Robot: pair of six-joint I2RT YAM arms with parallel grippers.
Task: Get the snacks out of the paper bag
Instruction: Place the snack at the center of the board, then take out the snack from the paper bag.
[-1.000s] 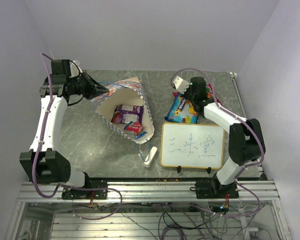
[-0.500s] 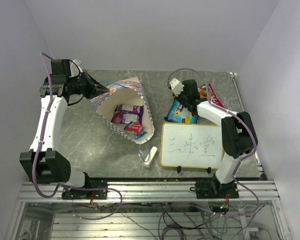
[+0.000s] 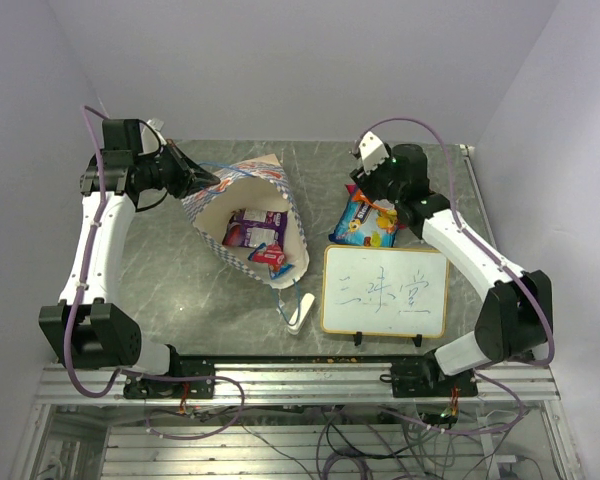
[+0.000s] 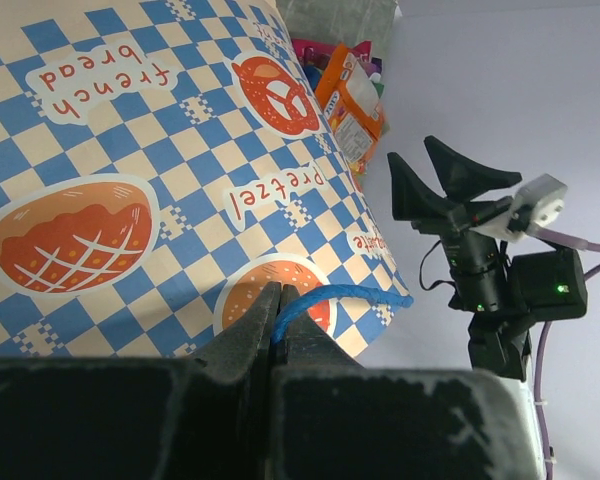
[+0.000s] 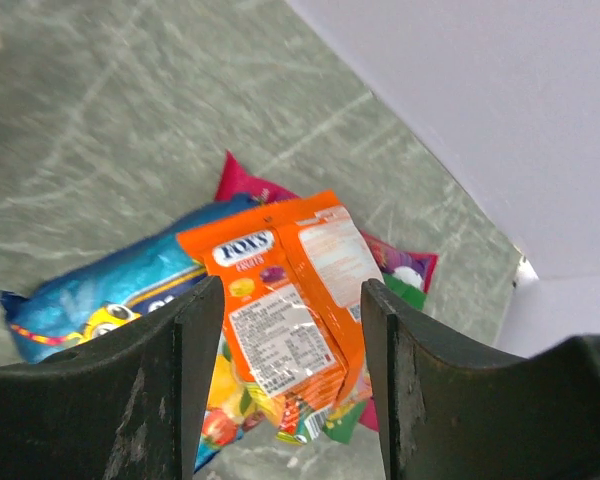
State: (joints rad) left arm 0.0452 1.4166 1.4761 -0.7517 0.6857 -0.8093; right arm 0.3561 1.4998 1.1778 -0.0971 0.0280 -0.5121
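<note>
My right gripper reaches into the paper bag next and grabs the red packet's edge [image 3: 273,248] beside the purple packet.
The paper bag [image 3: 242,200] lies tilted on the table, its mouth towards the camera. My left gripper [image 3: 198,180] is shut on the bag's blue cord handle [image 4: 350,297], the jaws pinched together [image 4: 277,292]. Inside the bag I see one purple packet [image 3: 255,226] and a red one [image 3: 271,257]. My right gripper [image 5: 290,290] hangs open above a pile of snacks [image 3: 366,224] right of the bag. An orange packet [image 5: 290,290] lies on top of a blue one [image 5: 110,295] and a pink one [image 5: 400,265], free of the fingers [image 5: 195,340].
A framed whiteboard [image 3: 385,292] stands near the front right, just in front of the snack pile. A white eraser block [image 3: 300,312] lies by the bag's lower corner. Walls close in on the table at the back and on both sides.
My right gripper has opened and risen off the pile, leaving the orange packet lying there. The left arm and the bag have not moved.
</note>
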